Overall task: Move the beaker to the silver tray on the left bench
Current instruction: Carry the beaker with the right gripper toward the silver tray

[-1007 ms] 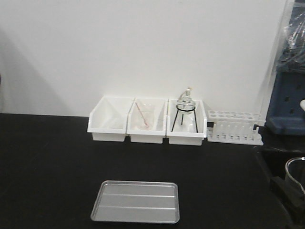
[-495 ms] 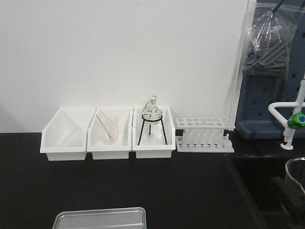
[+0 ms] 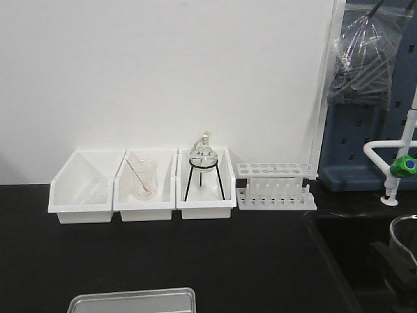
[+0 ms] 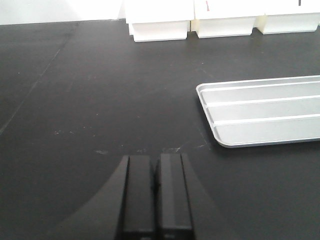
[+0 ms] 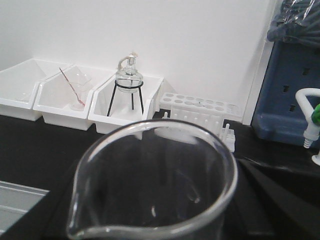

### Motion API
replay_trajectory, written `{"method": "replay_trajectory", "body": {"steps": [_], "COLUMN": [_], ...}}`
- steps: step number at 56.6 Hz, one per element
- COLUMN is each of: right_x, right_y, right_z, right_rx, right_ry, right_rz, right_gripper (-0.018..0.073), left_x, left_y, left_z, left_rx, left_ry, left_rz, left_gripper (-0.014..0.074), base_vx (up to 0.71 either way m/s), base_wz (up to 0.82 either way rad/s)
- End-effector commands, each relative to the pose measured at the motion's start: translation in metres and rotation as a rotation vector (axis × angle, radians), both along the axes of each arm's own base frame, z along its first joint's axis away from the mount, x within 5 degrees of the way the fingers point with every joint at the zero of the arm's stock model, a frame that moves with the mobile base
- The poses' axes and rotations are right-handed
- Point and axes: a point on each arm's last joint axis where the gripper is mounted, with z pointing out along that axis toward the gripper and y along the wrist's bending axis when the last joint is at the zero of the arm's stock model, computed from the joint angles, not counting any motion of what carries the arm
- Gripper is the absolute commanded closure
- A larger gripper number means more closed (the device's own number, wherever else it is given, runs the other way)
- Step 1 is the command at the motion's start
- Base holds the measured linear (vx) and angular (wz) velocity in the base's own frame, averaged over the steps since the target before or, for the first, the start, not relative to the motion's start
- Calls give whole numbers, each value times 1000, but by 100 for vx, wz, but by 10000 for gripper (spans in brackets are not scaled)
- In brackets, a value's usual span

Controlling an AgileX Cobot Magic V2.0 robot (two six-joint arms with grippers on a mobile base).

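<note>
My right gripper is going to put the beaker, now held off the bench, down on the silver tray, about midway (image 3: 142, 307) between its left and right ends.
A clear glass beaker (image 5: 155, 175) with a pour spout fills the bottom of the right wrist view, held off the bench. Its rim also shows at the right edge of the front view (image 3: 405, 240). My right gripper (image 5: 156, 165) is shut on the beaker, its fingers only a dark shape through the glass. The silver tray (image 4: 262, 112) lies on the black bench top (image 4: 100, 90), to the right of my left gripper (image 4: 155, 161), which is shut and empty. The tray's far rim (image 3: 132, 300) shows at the front view's bottom edge.
Three white bins (image 3: 140, 189) line the back wall; one holds a beaker with a rod (image 3: 144, 179), another a round flask on a black tripod (image 3: 203, 166). A white test-tube rack (image 3: 275, 186) stands to their right. A sink tap (image 3: 397, 163) is at far right.
The front view has swung: bins and rack slid left and down slightly, the tray dropped to the bottom edge. The beaker rim kept its place at the right edge.
</note>
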Motion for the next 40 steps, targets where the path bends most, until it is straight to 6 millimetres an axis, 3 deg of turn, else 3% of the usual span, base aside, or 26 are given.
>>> {"method": "replay_trajectory", "body": {"steps": [1,28,34,40], "right_x": [-1,3,18,42], "right_y": [4,7,23,51], "right_z": [14,13,6,-9], "right_rx": [1,31,89,157], "right_ry": [-75,-61,-50,-47], "right_rz": [45,60,161,365], "right_gripper": [564,564,564,564], "left_x": [1,1,1,1], "left_y": [-1,-1,-1,-1], "left_z": [-1,-1,-1,-1], "left_rx": [-1,-1,-1,-1], "left_ry": [-68,-68,-68,-68], "left_rz": [-8,-8,-8,-8], "left_gripper": [595,595,595,595], "base_vx": [0,0,0,0], "base_wz": [0,0,0,0]}}
